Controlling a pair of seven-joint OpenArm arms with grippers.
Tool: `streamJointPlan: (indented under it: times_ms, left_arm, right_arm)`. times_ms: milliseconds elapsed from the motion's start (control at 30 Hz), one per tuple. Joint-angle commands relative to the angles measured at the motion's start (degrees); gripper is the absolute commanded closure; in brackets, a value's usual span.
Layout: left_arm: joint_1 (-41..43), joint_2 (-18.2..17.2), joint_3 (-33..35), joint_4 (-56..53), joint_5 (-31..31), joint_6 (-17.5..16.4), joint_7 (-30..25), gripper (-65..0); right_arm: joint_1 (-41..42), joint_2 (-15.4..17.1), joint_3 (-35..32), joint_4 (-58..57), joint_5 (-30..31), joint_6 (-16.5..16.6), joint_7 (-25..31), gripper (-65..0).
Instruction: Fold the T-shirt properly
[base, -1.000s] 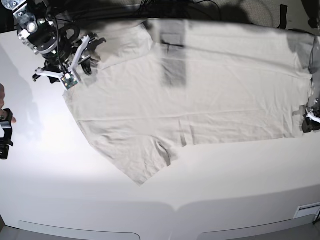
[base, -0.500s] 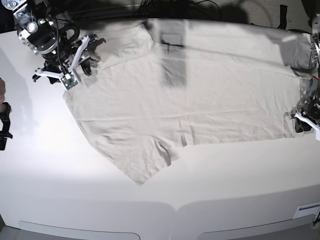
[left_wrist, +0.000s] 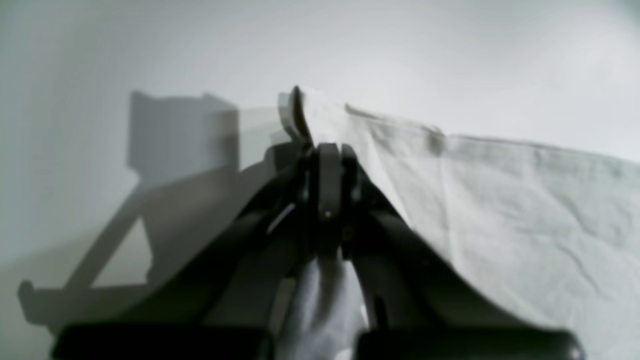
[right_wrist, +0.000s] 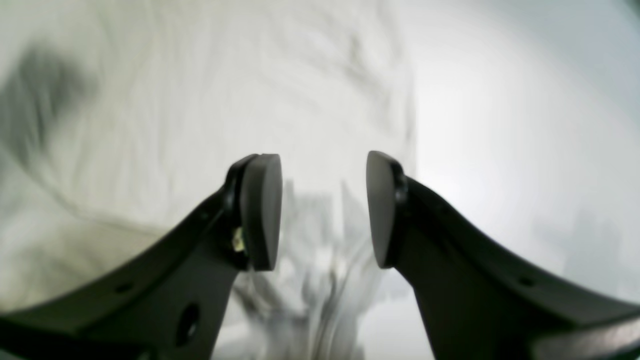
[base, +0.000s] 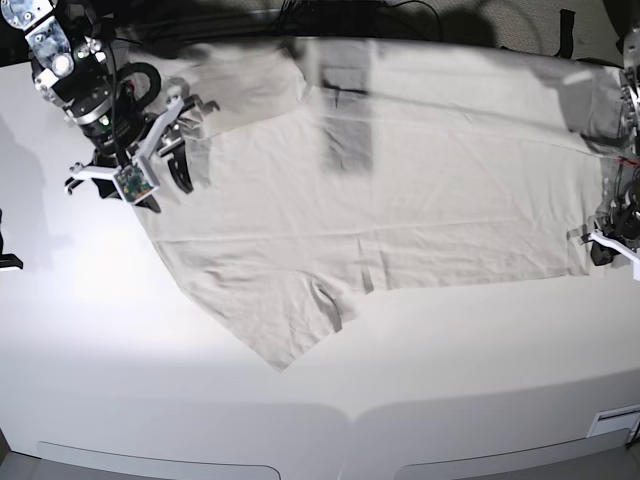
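I need to next move my right gripper to the T-shirt's front sleeve and close it on the sleeve's outer edge (base: 213, 310), near the shoulder of the T-shirt.
The T-shirt (base: 400, 190) lies spread flat on the white table (base: 450, 370), pale beige and wrinkled, with one sleeve (base: 290, 320) pointing toward the front. My left gripper (base: 598, 247) is at the shirt's right-hand front corner. In the left wrist view this gripper (left_wrist: 327, 150) is shut on the T-shirt's edge (left_wrist: 310, 112), which sticks up past the tips. My right gripper (base: 168, 178) hovers over the shirt's left end. The right wrist view shows it (right_wrist: 320, 210) open, pads (right_wrist: 260, 210) apart, nothing between them, with fabric (right_wrist: 200, 100) below.
Dark cables (base: 330, 15) run along the table's back edge. A small black object (base: 8, 262) shows at the far left edge. A white label (base: 615, 420) sits near the front right corner. A grey shadow patch (base: 347, 130) falls across the shirt.
My left gripper has closed on the shirt's corner. My right gripper has shifted slightly right and toward the front over the shirt. The hand at the far left has withdrawn.
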Motion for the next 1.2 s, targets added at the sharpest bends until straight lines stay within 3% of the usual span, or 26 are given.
streamJointPlan:
  times_ms: [0,133,400,600,733,967,1167]
  left_arm:
    - [-0.8,-0.7,0.1,0.2,0.5,-0.3,1.0,0.0]
    - [-0.8,-0.6,0.1,0.2,0.6,-0.2,0.1,0.0]
    - [-0.8,1.2,0.0,0.2,0.6,-0.2,-0.5,0.0]
    - [-0.8,2.3,0.0,0.2,0.9,-0.2,-2.0,0.0]
    - [-0.8,2.6,0.0,0.2,0.9,-0.2,-3.7,0.0]
    - [-0.5,2.9,0.0,0.2,1.3,-0.2,-3.7,0.0]
    - [1.0,2.9,0.0,0.2,1.2,-0.2,-6.7,0.0]
  right_arm:
    - [1.3,0.8,0.4,0.9,-0.2,-0.5,0.8,-27.6]
    - [6.4,0.8,0.4,0.6,1.8,-0.5,-6.9,-27.6]
    - [16.1,-0.3,0.4,-6.4,8.7,0.0,-8.1,-27.5]
    - [28.4,-6.0,0.4,-21.9,13.3,10.0,-10.8,-27.5]
    - [39.6,-11.5,0.4,-31.0,13.3,18.0,-19.7,-27.5]
    - [57.5,-18.7,0.3,-44.4,10.5,23.0,-31.4,-27.5]
    - [68.1,-21.9,0.3,-65.5,8.4,25.2,-31.7,-27.6]
